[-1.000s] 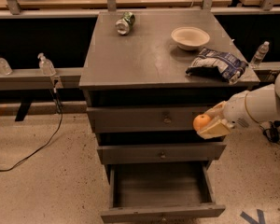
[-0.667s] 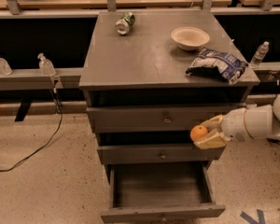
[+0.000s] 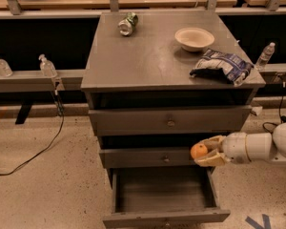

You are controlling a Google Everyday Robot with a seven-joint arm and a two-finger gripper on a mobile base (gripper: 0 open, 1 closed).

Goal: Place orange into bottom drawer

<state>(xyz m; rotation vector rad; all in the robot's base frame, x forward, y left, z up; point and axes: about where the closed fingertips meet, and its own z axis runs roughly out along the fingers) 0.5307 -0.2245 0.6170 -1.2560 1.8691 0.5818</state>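
Next, I let go of the orange with my gripper inside the open bottom drawer (image 3: 184, 188), about halfway deep, toward the side of the white arm.
The orange (image 3: 198, 150) is a small round fruit held between the fingers of my gripper (image 3: 205, 151), which is shut on it. The white arm comes in from the right. The gripper holds the orange in front of the right end of the middle drawer (image 3: 148, 157), just above the right rear part of the bottom drawer (image 3: 164, 194). The bottom drawer is pulled out and open, and its grey inside shows nothing in it.
On the cabinet top (image 3: 148, 56) lie a crushed can (image 3: 126, 24), a white bowl (image 3: 194, 38) and a blue-and-white chip bag (image 3: 221, 66). The top drawer (image 3: 170, 120) is closed. Bottles stand on a ledge at left (image 3: 46, 66) and right (image 3: 265, 55). A cable (image 3: 38, 151) runs across the floor.
My gripper has moved down and a little left with the orange, from the level of the top drawer to the middle drawer's front, closer above the open bottom drawer.
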